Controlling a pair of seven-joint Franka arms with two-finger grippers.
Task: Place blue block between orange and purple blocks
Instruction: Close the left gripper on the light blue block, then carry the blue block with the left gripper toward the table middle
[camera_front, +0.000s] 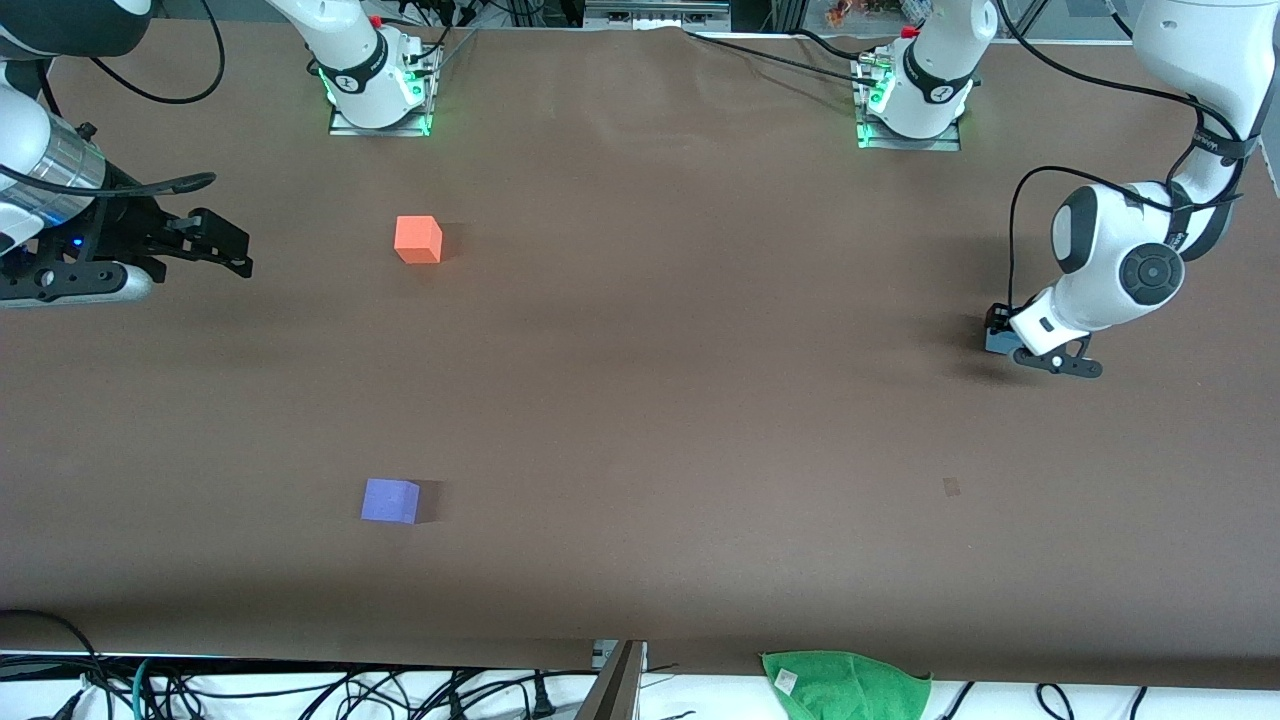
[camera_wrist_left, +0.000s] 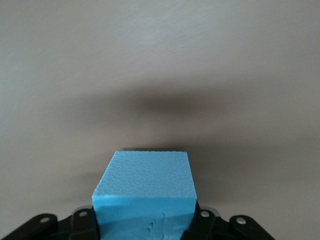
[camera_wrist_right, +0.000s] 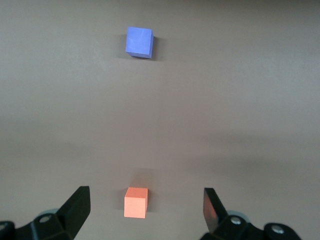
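My left gripper is going to release the blue block, now held down at the table, on the bare middle of the table (camera_front: 663, 353), facing the orange-purple gap.
The blue block (camera_wrist_left: 145, 185), a light sky-blue cube, sits squeezed between the fingers of my left gripper (camera_wrist_left: 145, 222), which is shut on it. That gripper (camera_front: 1003, 342) is down at the table near the left arm's end. The orange block (camera_front: 418, 239) rests toward the right arm's end of the table. The purple block (camera_front: 390, 500) lies nearer to the front camera, in line with it, and a wide bare stretch separates the two. My right gripper (camera_front: 225, 247) hangs open and holds nothing, beside the orange block (camera_wrist_right: 136, 202). The right wrist view also shows the purple block (camera_wrist_right: 139, 42).
A green cloth (camera_front: 846, 684) lies at the table's edge nearest the front camera, beside loose cables. The two arm bases (camera_front: 378, 85) (camera_front: 912, 100) stand along the edge farthest from that camera. A small dark mark (camera_front: 951, 487) shows on the brown table.
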